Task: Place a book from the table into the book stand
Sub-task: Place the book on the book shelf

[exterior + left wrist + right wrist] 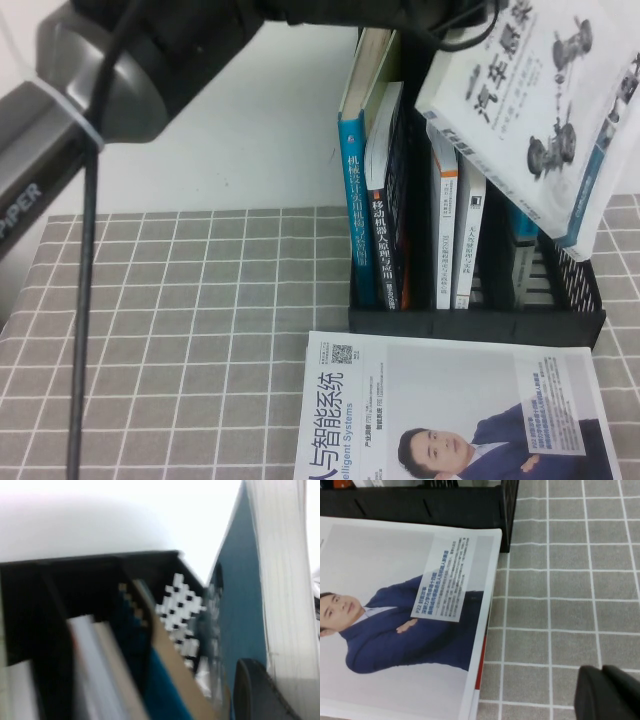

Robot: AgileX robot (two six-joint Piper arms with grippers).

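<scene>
I will use my left gripper to put the book down in the stand's end compartment (535,308), next to the side with holes.
The book (545,100), white with a big black title and a grey suspension drawing, hangs tilted in the air above the right end of the black book stand (572,290). My left arm reaches across the top of the high view to it. In the left wrist view a dark finger (255,692) lies against the book's bluish cover (240,610) and page edges (282,580), with the stand's compartments (100,580) below. My left gripper is shut on the book. My right gripper (602,692) is shut and empty, low over the grid cloth right of the stand.
The table (200,300) has a grey grid cloth. A white book showing a suited man (450,410) lies flat in front of the stand, also in the right wrist view (395,615). Several upright books (388,230) fill the stand's left and middle compartments.
</scene>
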